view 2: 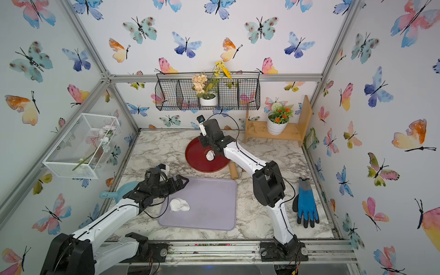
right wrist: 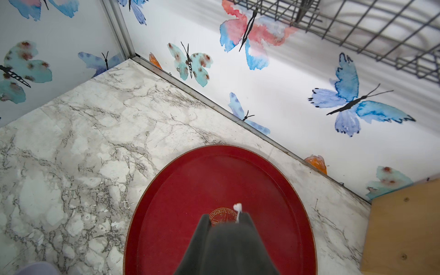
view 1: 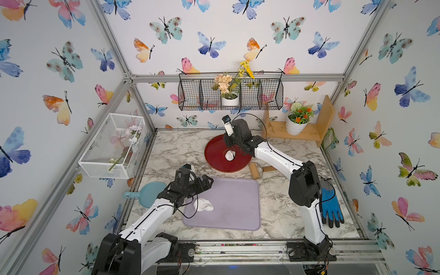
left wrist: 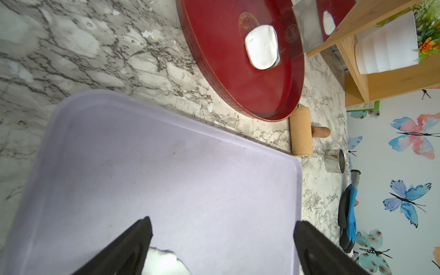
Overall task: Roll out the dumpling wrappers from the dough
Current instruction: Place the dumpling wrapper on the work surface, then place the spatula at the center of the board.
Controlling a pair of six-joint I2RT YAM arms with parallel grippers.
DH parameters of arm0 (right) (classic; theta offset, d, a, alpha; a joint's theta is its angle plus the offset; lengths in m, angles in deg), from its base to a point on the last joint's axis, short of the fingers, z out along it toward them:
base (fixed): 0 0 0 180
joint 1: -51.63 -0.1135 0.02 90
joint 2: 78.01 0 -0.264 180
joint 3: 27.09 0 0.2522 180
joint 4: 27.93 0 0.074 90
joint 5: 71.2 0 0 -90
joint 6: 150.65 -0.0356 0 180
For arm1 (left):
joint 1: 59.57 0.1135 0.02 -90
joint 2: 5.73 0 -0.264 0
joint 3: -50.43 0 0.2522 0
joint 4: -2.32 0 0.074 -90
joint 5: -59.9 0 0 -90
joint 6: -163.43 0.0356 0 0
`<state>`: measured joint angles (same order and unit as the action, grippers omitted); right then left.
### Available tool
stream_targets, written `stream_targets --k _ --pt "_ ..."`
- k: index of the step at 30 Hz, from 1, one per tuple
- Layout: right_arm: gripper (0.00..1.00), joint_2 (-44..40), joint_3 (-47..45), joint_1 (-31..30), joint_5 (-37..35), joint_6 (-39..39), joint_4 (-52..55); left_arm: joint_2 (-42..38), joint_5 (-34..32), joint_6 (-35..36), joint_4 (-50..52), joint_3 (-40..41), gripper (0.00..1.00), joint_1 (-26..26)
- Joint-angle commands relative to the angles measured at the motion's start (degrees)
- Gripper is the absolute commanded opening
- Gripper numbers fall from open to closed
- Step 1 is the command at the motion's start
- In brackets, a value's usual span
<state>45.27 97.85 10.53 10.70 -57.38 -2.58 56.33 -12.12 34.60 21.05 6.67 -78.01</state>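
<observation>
My right gripper should put the scraper down on the purple mat (view 1: 247,195) near the wooden roller.
The dough (view 1: 202,204) (view 2: 179,204) is a lumpy white mass on the near-left part of the purple mat (view 1: 233,197). My left gripper (view 1: 209,182) (left wrist: 222,220) hovers over the mat beyond the dough. It is wide open and empty, with the dough (left wrist: 164,262) beside one finger. A single dumpling wrapper (view 1: 229,156) (left wrist: 262,46) lies on the middle of the red tray (view 1: 214,154) (right wrist: 178,190). My right gripper (view 1: 234,151) (right wrist: 225,215) is nearly closed on it. A small white bit shows at the tip of one finger. The wooden roller (view 1: 254,172) (left wrist: 301,131) lies between tray and mat.
A small steel cup (left wrist: 334,160) stands on the counter right of the roller. A blue glove (view 1: 331,204) lies at the right, a teal dish (view 1: 147,192) at the left edge. The wooden shelf (view 1: 309,133) with a flower pot fills the back right corner.
</observation>
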Motion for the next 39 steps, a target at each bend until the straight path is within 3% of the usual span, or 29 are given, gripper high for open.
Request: stream_targets --k 1,14,20,26,31,39 --pt "0.02 1.7 -0.5 -0.7 -3.8 3.1 0.6 -0.9 1.5 0.2 -0.2 0.2 0.99 0.2" --pt "0.02 0.2 -2.5 -1.6 -12.1 5.5 -2.5 -0.9 1.4 0.0 0.0 -0.3 0.99 0.2" --pt "0.02 -6.9 -7.8 -1.4 -11.7 3.3 -7.6 -1.7 1.4 0.2 1.1 -1.2 0.99 0.2" --pt "0.02 -18.2 -15.4 -1.3 -7.5 -2.4 -9.0 -3.5 1.1 1.0 2.1 -2.3 0.99 0.2" --pt "0.02 -31.9 -29.2 -1.4 -3.5 -10.2 -12.1 -7.5 0.5 1.6 2.1 -1.6 0.99 0.2" --pt "0.02 -50.4 -52.8 -1.4 14.1 -27.2 -19.2 -14.7 1.7 3.0 2.0 0.1 0.99 0.2"
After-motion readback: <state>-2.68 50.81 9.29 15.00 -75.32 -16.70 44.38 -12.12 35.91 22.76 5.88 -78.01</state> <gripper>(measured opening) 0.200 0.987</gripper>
